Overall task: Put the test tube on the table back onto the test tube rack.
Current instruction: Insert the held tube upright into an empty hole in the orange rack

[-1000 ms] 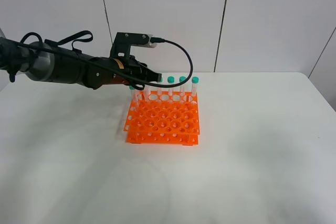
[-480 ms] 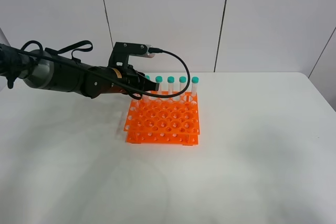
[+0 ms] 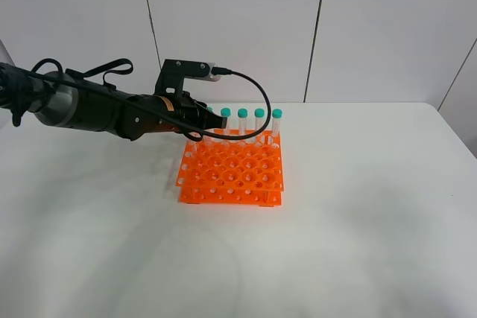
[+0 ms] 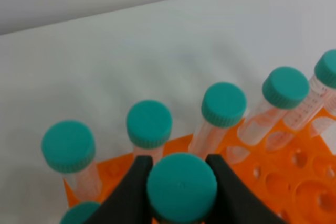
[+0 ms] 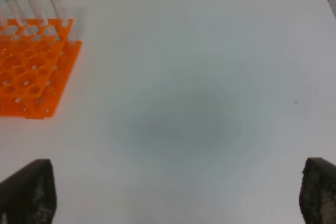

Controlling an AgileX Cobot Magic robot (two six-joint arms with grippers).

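Next, I release the test tube from my left gripper in the orange rack [image 3: 209, 141] [image 4: 181, 192], just in front of the back row.
My left gripper [image 3: 200, 126] is shut on the teal cap of a test tube [image 4: 181, 186], seen from above between the two black fingers [image 4: 126, 192]. It holds the tube upright over the back left corner of the orange test tube rack [image 3: 231, 173]; the tube's lower part is hidden. Several other capped tubes [image 3: 259, 123] stand in the rack's back row, also shown in the left wrist view [image 4: 223, 104]. My right gripper [image 5: 173, 192] is open and empty above the bare white table [image 5: 199, 77], away from the rack [image 5: 31, 72].
The left arm's black cable [image 3: 257, 91] arcs over the rack's back row. White wall panels stand behind the table [image 3: 358, 243]. The right arm does not show in the exterior high view.
My left gripper drew back to the left and came down toward the rack's back left corner with the tube; in the last half second it has barely moved.
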